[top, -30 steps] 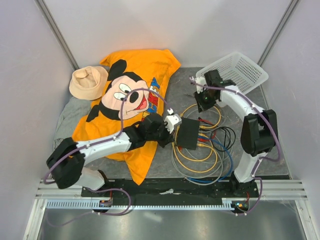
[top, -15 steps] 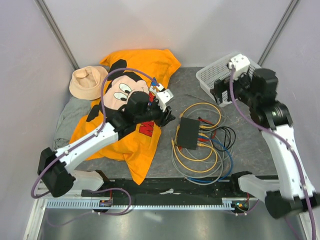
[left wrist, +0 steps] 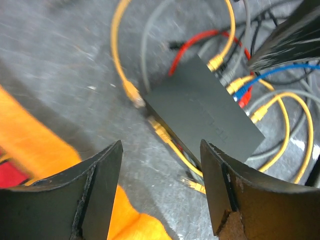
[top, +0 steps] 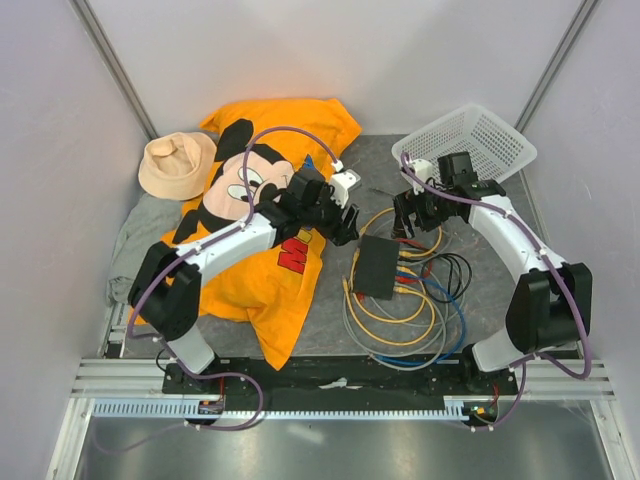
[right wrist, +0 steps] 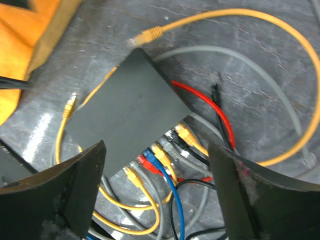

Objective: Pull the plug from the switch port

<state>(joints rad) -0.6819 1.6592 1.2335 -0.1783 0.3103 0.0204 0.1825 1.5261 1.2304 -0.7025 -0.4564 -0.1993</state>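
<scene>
The black switch has a loose yellow plug by one corner. Next, my left gripper closes against the switch's top (top: 369,254) (left wrist: 180,107), near that corner, to keep the switch still.
The switch (top: 375,268) is a flat black box lying on the grey mat amid coiled cables. Several coloured plugs (right wrist: 162,152) (yellow, blue, red, grey) sit in the ports along its right long edge. A loose yellow plug (right wrist: 150,34) lies by its far corner. My left gripper (top: 345,222) hovers just off the switch's upper left corner, open, and in the left wrist view nothing lies between its fingers (left wrist: 100,190) above the switch (left wrist: 205,107). My right gripper (top: 412,215) hangs open over the port edge of the switch (right wrist: 125,115), holding nothing.
An orange Mickey T-shirt (top: 260,190) covers the left of the mat under my left arm. A beige hat (top: 175,165) and a grey cloth (top: 135,240) lie further left. A white mesh basket (top: 470,140) stands at the back right. Cable loops (top: 420,320) surround the switch.
My left gripper was shut against the switch's left edge, lifted back over the shirt, and now hangs open by the switch. My right arm swung up to the basket, came back down and opened.
</scene>
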